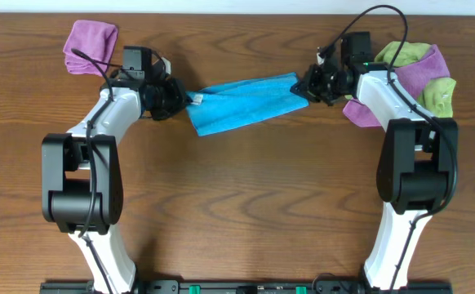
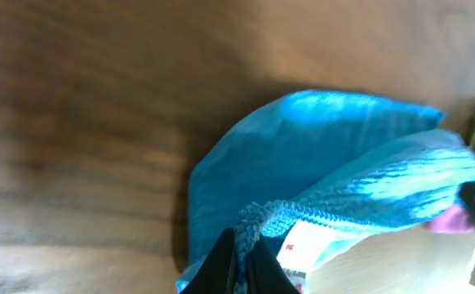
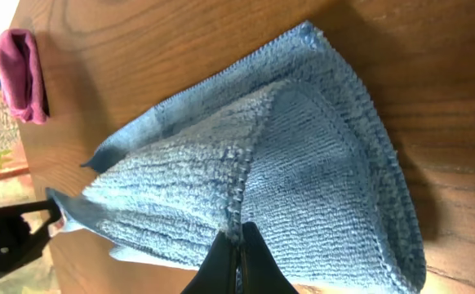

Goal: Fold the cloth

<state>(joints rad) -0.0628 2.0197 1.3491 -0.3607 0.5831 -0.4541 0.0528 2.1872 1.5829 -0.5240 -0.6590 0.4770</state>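
Observation:
I need to let go of the white-labelled end of the sky-blue cloth with my left gripper on the cloth's own lower layer (image 1: 206, 104).
The sky-blue cloth (image 1: 244, 103) is stretched between my two grippers near the far side of the table, folded lengthwise into a long band. My left gripper (image 1: 182, 100) is shut on its left end, where a white label shows; in the left wrist view the stitched hem of the cloth (image 2: 335, 163) is pinched between the black fingertips (image 2: 221, 265). My right gripper (image 1: 304, 86) is shut on the right end. In the right wrist view the cloth (image 3: 303, 163) fans out from the closed gripper (image 3: 239, 241) and drapes onto the wood.
A purple cloth (image 1: 89, 42) lies at the far left corner, also seen as a purple cloth (image 3: 21, 73) in the right wrist view. A heap of lime-green cloth (image 1: 409, 55) and purple cloth (image 1: 427, 72) sits at the far right, behind my right arm.

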